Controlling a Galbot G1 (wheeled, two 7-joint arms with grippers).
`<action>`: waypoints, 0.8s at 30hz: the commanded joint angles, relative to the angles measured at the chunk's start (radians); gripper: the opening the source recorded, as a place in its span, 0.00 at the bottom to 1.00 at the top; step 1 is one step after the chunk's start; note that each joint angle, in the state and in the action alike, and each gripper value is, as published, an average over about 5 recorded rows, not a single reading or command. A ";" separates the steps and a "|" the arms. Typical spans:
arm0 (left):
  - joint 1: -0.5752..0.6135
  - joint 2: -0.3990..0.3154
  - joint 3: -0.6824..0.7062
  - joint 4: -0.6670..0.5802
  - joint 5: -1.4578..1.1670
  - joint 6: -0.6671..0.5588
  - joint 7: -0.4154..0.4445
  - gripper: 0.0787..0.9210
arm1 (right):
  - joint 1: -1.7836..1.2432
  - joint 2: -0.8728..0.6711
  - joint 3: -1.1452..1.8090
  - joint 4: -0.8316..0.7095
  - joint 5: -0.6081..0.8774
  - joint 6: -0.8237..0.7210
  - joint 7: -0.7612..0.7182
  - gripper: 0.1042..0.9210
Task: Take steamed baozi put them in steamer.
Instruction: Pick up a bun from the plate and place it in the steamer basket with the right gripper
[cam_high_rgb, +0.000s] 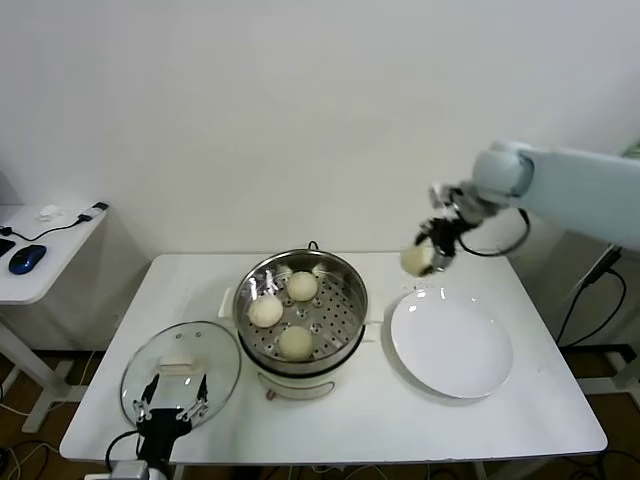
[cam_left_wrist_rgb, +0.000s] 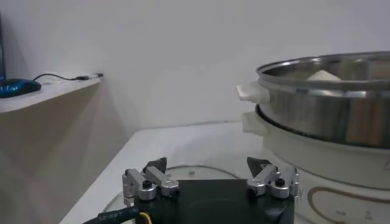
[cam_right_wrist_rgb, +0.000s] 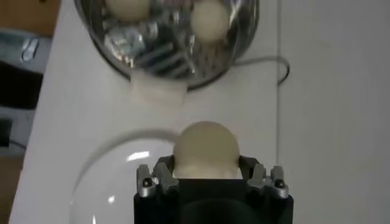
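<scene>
The robot's right gripper will release the baozi on the bare side of the steamer tray (cam_high_rgb: 329, 312) (cam_right_wrist_rgb: 169, 56) nearest the white plate. The baozi now hangs above that plate's far edge.
The steamer (cam_high_rgb: 345, 345) stands mid-table, a shiny steel pot on a cream base. Three cream-white baozi lie on its perforated tray: one at the back (cam_high_rgb: 302, 286), one at the left (cam_high_rgb: 265, 312), one at the front (cam_high_rgb: 295, 342). My right gripper (cam_high_rgb: 424, 258) hangs in the air above the far edge of the white plate (cam_high_rgb: 451, 345), shut on a fourth baozi (cam_right_wrist_rgb: 206, 150), which fills the space between its fingers. Low at the table's front left, my left gripper (cam_left_wrist_rgb: 208, 167) is open over the glass lid (cam_high_rgb: 181, 372), holding nothing.
The white plate lies bare to the right of the steamer. The glass lid lies flat to the steamer's left. A side table (cam_high_rgb: 40, 250) with a blue mouse (cam_high_rgb: 26, 258) and cables stands beyond the table's left edge. A wall rises behind.
</scene>
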 joint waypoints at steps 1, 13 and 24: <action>0.001 0.000 0.001 0.004 0.006 -0.002 -0.001 0.88 | 0.179 0.216 -0.032 0.190 0.297 -0.103 0.103 0.71; -0.009 -0.002 -0.001 -0.002 -0.003 0.001 0.001 0.88 | -0.147 0.344 -0.043 0.086 0.174 -0.185 0.266 0.71; -0.014 0.000 -0.003 0.004 -0.007 0.004 0.001 0.88 | -0.255 0.343 -0.024 0.006 0.095 -0.197 0.294 0.70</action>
